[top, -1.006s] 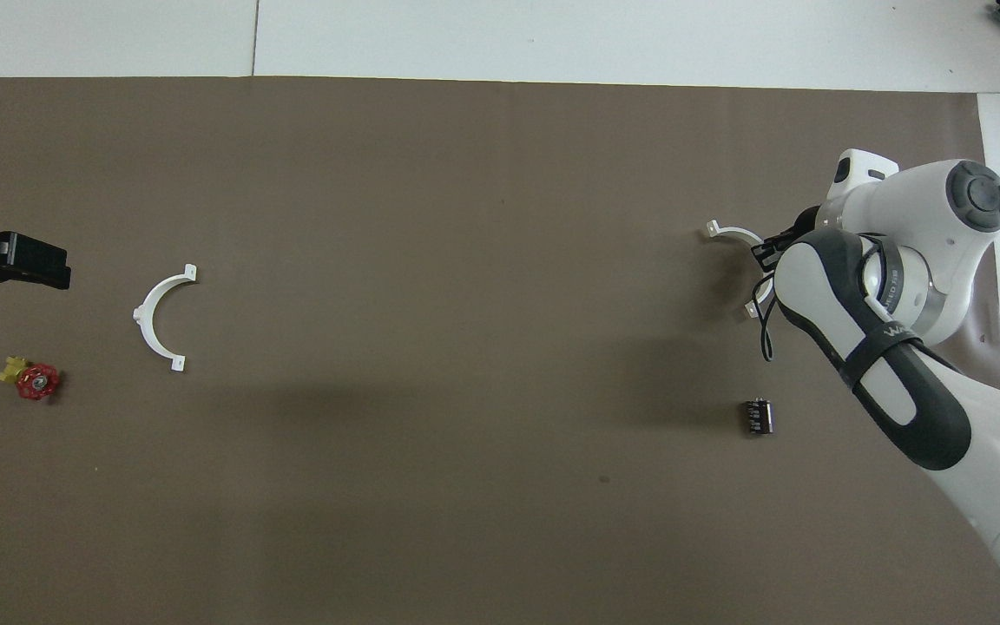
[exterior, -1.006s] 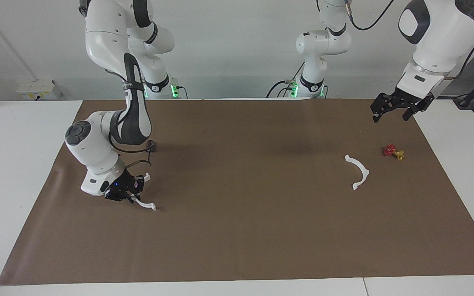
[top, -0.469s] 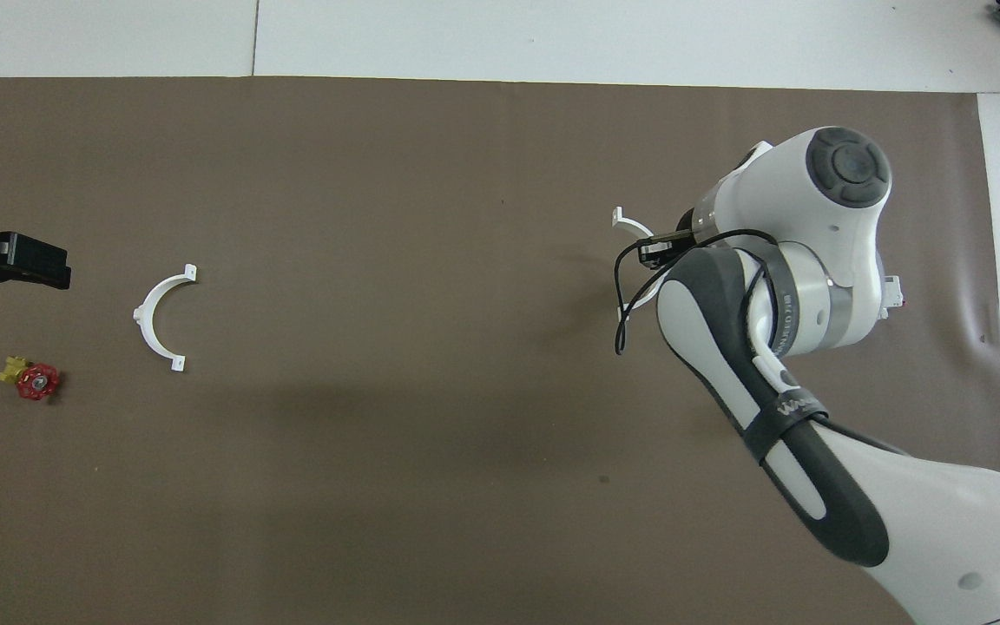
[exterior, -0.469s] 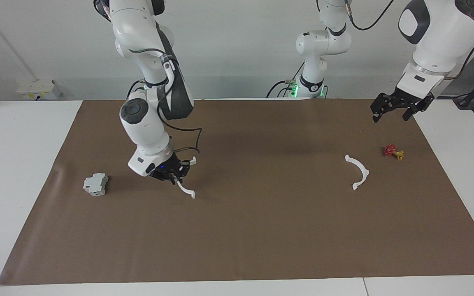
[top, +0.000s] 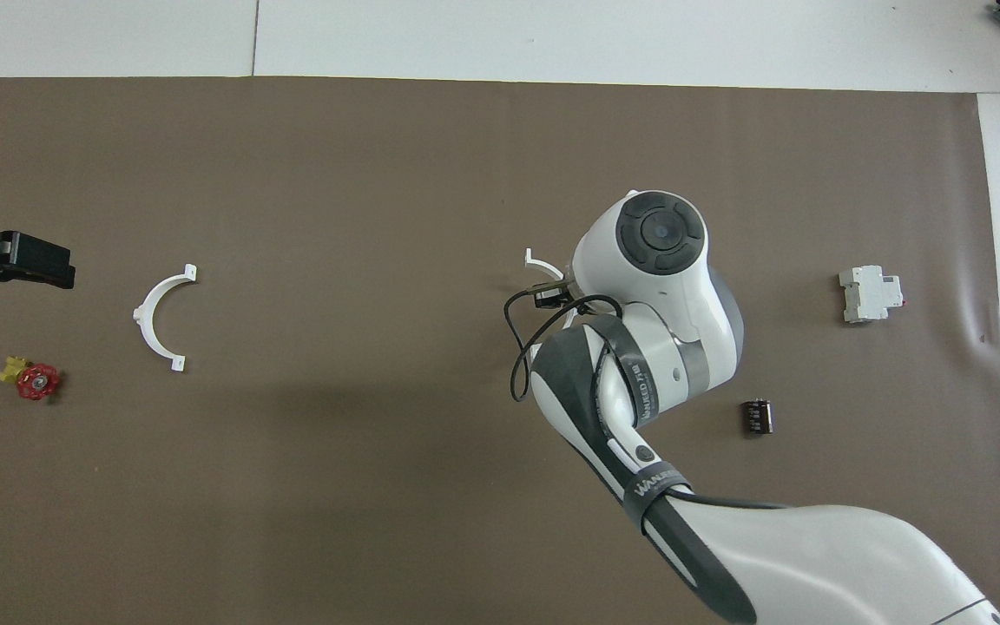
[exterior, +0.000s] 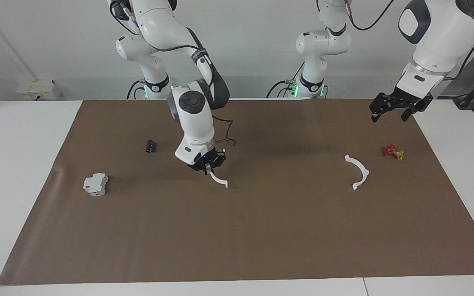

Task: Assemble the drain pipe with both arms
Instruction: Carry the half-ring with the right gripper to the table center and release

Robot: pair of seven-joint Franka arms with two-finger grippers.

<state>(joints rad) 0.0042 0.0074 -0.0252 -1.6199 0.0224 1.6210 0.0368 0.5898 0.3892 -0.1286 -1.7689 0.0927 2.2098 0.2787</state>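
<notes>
The tilted half-ring will leave my right gripper on the mat midway point(top: 503, 332) between the flat half-ring and the blocky box.
The drain pipe is in two white half-ring pieces. One half-ring point(exterior: 219, 179) hangs tilted from my right gripper point(exterior: 209, 165), which is shut on its middle over the middle of the brown mat; its lower tab is close to the mat. In the overhead view parts of that half-ring point(top: 537, 262) show on both sides of the right gripper point(top: 549, 293). The other half-ring point(exterior: 358, 171) point(top: 155, 317) lies flat toward the left arm's end. My left gripper point(exterior: 390, 115) point(top: 9, 260) waits open above the mat's corner there, holding nothing.
A small red and yellow valve point(exterior: 393, 151) point(top: 31, 379) lies beside the flat half-ring. A grey-white blocky box point(exterior: 95, 183) point(top: 870, 293) and a small black cylinder point(exterior: 150, 146) point(top: 757, 417) sit toward the right arm's end of the brown mat point(exterior: 261, 238).
My right arm has carried its half-ring from the right arm's end toward the middle of the mat, uncovering the grey-white box and black cylinder. The left arm has not moved.
</notes>
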